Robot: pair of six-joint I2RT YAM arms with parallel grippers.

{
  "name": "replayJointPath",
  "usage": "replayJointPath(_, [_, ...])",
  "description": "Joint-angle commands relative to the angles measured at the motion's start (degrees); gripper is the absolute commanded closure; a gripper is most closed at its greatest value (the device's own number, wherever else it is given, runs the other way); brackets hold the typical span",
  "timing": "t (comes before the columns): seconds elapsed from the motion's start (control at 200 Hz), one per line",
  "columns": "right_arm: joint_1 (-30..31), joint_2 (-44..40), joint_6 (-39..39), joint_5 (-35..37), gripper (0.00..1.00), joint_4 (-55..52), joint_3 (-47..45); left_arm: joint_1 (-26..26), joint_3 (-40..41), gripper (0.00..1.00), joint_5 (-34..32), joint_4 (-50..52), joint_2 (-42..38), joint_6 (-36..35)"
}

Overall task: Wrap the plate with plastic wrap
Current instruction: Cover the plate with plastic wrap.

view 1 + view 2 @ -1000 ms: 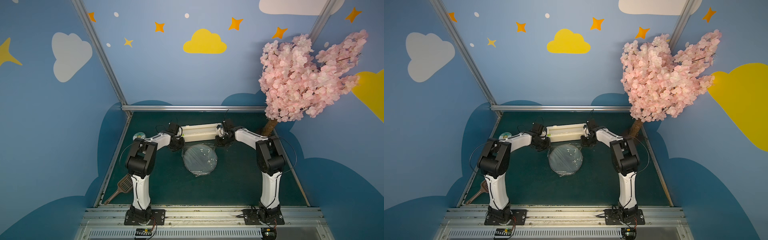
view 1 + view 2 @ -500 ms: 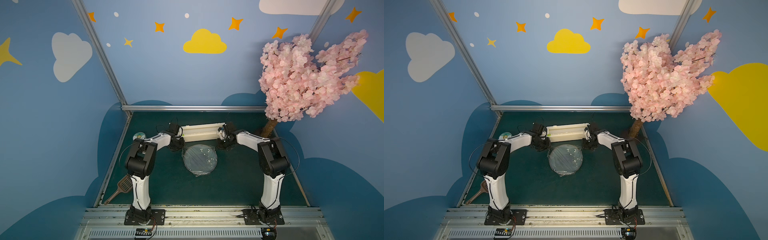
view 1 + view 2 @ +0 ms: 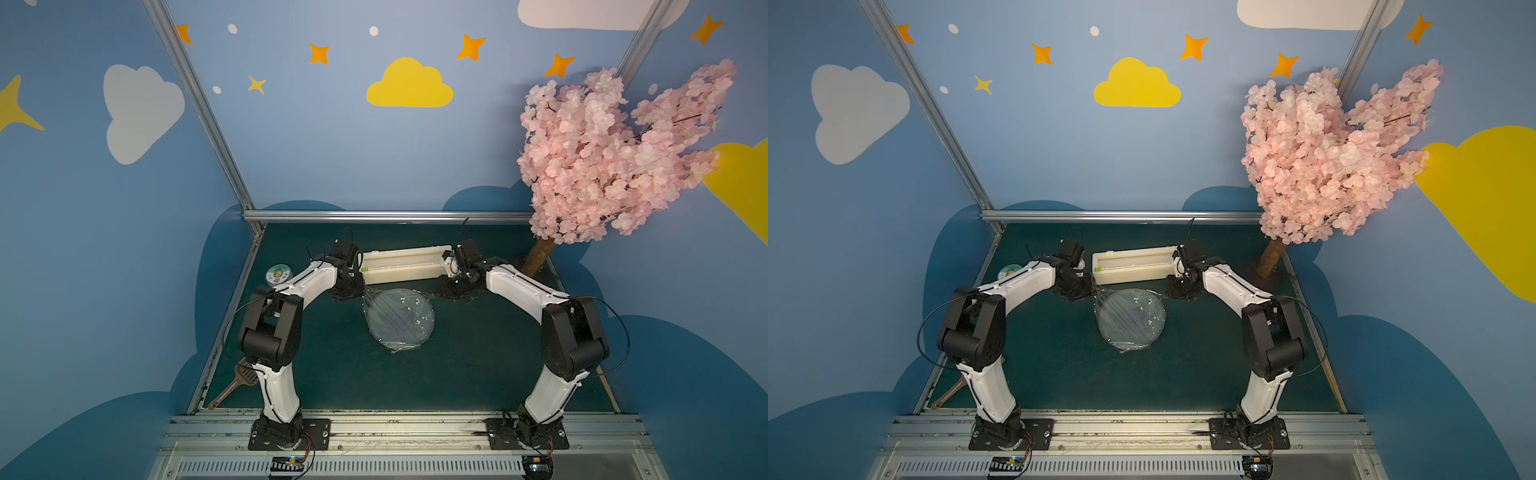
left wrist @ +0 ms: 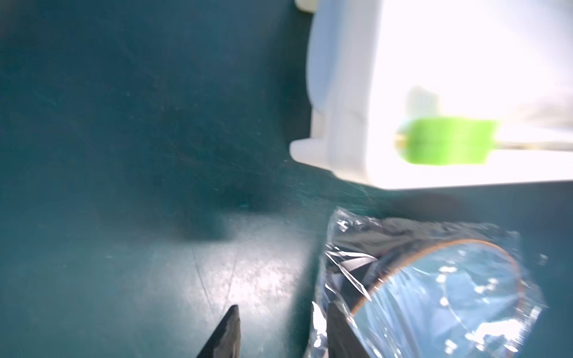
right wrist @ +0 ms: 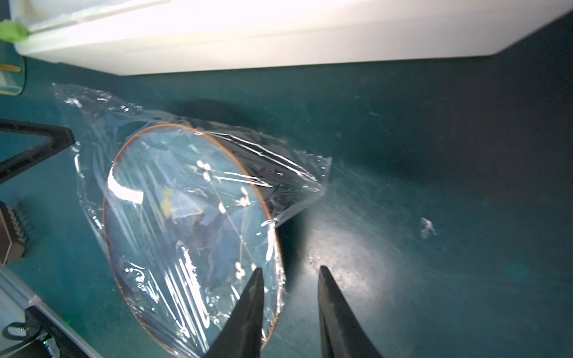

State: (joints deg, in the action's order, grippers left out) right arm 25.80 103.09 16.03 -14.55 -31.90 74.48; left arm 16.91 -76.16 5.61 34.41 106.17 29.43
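The left gripper reaches only loose wrap; it should move in, grip the plate's rim itself (image 4: 382,279), then lift the plate.
The grey-blue plate (image 3: 401,322) (image 3: 1131,318) lies mid-table in both top views, under crinkled plastic wrap (image 5: 279,173) whose loose corners spread onto the mat. My left gripper (image 4: 282,313) (image 3: 362,295) is at the plate's far-left rim, open, and a fold of the wrap (image 4: 319,319) lies against one of its fingers (image 4: 338,338). At the far-right rim my right gripper (image 5: 290,276) (image 3: 436,294) is open too; one finger (image 5: 251,310) is over the plate's (image 5: 186,217) edge, the other over bare mat. Nothing is between either pair of fingers.
A long cream dispenser box (image 3: 405,266) (image 5: 279,31) lies just behind the plate, between both wrists. A small round jar (image 3: 278,274) stands at the far left. A brown slotted tool (image 3: 237,380) lies at the left edge, and a blossom tree's trunk (image 3: 540,257) rises at the back right.
Both grippers have gone from shut to open and let go of the wrap's far corners. The right gripper has slid a little away from the plate. The wrap now rests over the plate.
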Motion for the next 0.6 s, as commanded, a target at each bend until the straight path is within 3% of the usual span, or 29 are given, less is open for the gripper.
replayJointPath(0.0, [0.45,3.64,-0.94,-1.82,0.69,-0.78,1.13,0.23,1.93,0.54,5.60,-0.23,-1.88,0.42])
replayJointPath(0.195, [0.72,6.83,-1.06,-2.56,0.72,-0.28,1.56,0.32,5.39,0.56,7.40,-3.27,-0.22,1.41])
replayJointPath(0.27, [0.74,7.30,-1.01,-1.67,0.81,-0.09,1.22,0.41,5.19,0.58,8.73,-3.58,1.21,1.51])
replayJointPath(0.385, [0.58,7.09,-0.92,-0.50,1.00,0.04,0.46,0.41,4.71,0.70,8.51,-3.47,2.78,1.41])
replayJointPath(0.46, [0.58,6.69,-0.87,-0.18,1.00,0.38,-0.08,0.36,4.53,0.79,8.19,-3.31,3.33,1.51])
replayJointPath(0.596, [0.65,6.18,-0.87,-0.04,1.00,-0.09,-0.12,0.41,4.35,0.85,8.18,-3.21,4.12,1.51])
